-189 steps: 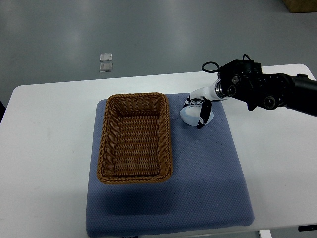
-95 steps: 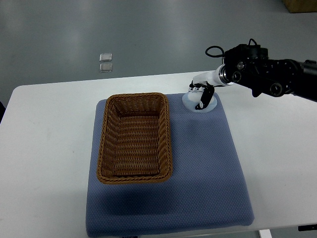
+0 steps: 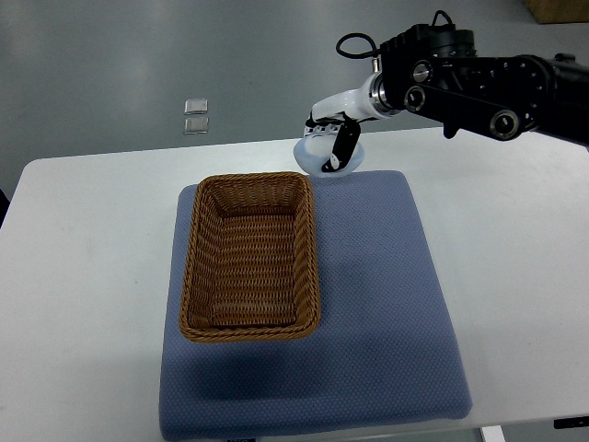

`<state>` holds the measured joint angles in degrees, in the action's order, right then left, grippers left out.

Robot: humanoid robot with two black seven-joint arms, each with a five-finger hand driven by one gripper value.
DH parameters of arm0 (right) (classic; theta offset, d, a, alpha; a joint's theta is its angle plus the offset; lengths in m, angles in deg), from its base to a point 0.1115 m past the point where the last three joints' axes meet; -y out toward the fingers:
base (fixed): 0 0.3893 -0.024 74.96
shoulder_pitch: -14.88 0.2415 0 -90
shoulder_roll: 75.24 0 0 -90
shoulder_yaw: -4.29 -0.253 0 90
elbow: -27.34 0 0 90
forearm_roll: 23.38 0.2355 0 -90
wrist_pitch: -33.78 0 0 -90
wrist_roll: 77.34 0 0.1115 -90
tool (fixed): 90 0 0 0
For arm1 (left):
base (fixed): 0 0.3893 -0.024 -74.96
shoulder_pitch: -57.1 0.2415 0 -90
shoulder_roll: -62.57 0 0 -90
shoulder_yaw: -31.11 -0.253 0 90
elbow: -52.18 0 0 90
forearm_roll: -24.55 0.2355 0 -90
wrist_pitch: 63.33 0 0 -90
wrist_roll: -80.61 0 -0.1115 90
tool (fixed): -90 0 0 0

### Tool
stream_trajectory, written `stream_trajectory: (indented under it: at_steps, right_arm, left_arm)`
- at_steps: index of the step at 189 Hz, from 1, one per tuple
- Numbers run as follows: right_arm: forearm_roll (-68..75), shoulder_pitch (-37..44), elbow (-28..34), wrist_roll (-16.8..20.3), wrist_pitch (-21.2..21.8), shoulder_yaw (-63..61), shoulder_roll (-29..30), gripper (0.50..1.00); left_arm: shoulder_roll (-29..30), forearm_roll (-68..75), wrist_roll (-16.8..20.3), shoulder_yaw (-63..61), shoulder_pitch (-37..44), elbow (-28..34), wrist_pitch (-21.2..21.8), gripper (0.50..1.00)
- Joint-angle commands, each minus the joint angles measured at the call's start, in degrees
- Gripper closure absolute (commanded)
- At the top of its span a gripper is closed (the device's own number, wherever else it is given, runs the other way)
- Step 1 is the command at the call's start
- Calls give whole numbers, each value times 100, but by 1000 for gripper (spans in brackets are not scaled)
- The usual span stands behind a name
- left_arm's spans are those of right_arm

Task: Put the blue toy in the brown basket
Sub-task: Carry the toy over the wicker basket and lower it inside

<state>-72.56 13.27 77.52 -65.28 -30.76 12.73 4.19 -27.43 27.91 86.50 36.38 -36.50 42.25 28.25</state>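
Note:
My right gripper needs to let go of the blue toy on the far half of the brown basket's bottom [image 3: 255,230].
My right hand [image 3: 333,149] comes in from the right edge and is shut on the pale blue toy [image 3: 317,158]. It holds the toy in the air above the far edge of the blue mat [image 3: 377,304], just beyond the far right corner of the brown wicker basket [image 3: 249,255]. The basket lies on the left half of the mat and has nothing in it. The left arm is out of view.
The mat lies on a white table [image 3: 83,267]. Two small clear packets [image 3: 197,116] lie on the grey floor beyond the table. The right forearm [image 3: 488,78] stretches over the table's far right corner.
My right hand has lifted the toy off the mat and carried it up and to the left, from the mat's far right part to near the basket's far right corner.

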Motion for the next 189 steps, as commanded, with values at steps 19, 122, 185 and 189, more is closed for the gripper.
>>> stream_trajectory:
  at_steps: [19,122,185,189]
  right_arm:
    - [181,-41,-254,-11,-85,17,907,838]
    - [761,-921,-931,-11,-304,-35,1057,830]
    - [1069,-868,-887,-55,-331,-158,1057,824]
    - [1095,-877,-879,-72,-331,-158,1057,824]
  left_arm:
    - [0,-1,0,0,-9,-9,0,500]
    - [0,-1,0,0,0,-35,-8,500]
    - [0,-1,-9,-17,0,-35,-8,500]
    - [0,-1,-9,-17,0,-35,-8,500]
